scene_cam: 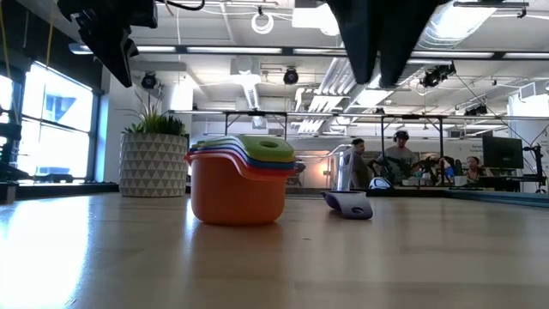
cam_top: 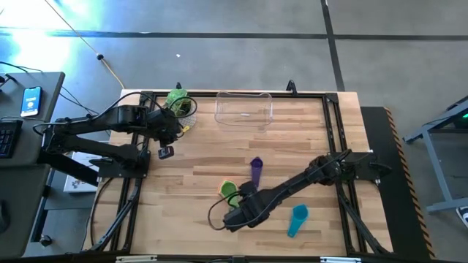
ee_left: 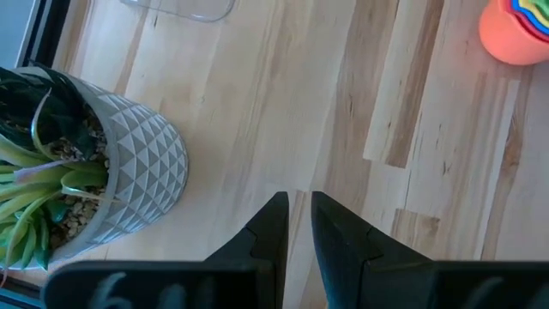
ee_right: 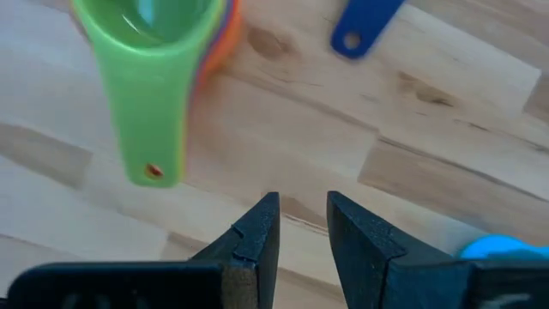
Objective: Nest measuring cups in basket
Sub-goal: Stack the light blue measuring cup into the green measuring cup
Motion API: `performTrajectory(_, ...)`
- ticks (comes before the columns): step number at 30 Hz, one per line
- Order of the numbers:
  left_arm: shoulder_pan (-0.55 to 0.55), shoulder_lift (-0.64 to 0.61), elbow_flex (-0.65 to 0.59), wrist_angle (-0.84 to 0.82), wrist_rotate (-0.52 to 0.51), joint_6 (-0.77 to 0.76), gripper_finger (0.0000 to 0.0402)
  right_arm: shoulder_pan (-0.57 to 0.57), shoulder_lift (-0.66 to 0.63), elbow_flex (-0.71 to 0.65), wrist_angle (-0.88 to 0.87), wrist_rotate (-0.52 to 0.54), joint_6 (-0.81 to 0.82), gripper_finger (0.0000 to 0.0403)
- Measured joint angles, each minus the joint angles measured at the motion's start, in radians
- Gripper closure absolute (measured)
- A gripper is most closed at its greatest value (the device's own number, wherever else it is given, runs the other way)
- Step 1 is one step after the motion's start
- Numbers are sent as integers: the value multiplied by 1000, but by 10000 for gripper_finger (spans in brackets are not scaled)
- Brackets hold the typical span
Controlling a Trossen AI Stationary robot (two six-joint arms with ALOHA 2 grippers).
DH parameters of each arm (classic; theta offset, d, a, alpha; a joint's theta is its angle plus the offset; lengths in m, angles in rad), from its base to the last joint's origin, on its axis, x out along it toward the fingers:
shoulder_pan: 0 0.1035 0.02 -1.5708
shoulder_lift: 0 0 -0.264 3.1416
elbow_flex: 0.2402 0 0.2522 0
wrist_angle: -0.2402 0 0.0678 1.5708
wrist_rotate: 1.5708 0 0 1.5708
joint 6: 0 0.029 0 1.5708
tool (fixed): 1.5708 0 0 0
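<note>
The robot's right gripper needs to next move to the teal cup near the front and close on its handle (cam_top: 295, 223) beside the bowl.
A nested stack of measuring cups (scene_cam: 240, 182), orange at the bottom and green on top (cam_top: 228, 191), stands upright on the table; the green handle (ee_right: 153, 129) sticks out. A purple cup (cam_top: 256, 169) lies apart toward the far side, and a teal cup (cam_top: 296, 219) lies near the front. The clear basket (cam_top: 243, 108) stands at the far edge. My right gripper (ee_right: 302, 215) hangs pointing down above the table just near of the stack (cam_top: 235, 217), a narrow gap between its fingers, holding nothing. My left gripper (ee_left: 298, 210) waits raised beside the plant, also narrowly open.
A green plant in a white patterned pot (ee_left: 111, 180) stands at the far left, next to the basket (ee_left: 184, 7). Bare wood lies between the stack and the basket. People sit in the room beyond the table (scene_cam: 399, 159).
</note>
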Motion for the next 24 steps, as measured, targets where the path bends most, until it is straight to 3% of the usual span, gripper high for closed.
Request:
performTrajectory(6, 0, 0, 0, 0, 0, -33, 357, 27, -22, -79, 0, -51, 1, 311)
performTrajectory(10, 0, 0, 0, 0, 0, -46, 357, 38, -117, -196, -2, -43, 25, 311)
performTrajectory(15, 0, 0, 0, 0, 0, -79, 357, 58, -296, -432, 44, -8, 122, 311)
performTrajectory(24, 0, 0, 0, 0, 0, -128, 357, 145, -576, -858, 327, -3, 384, 311)
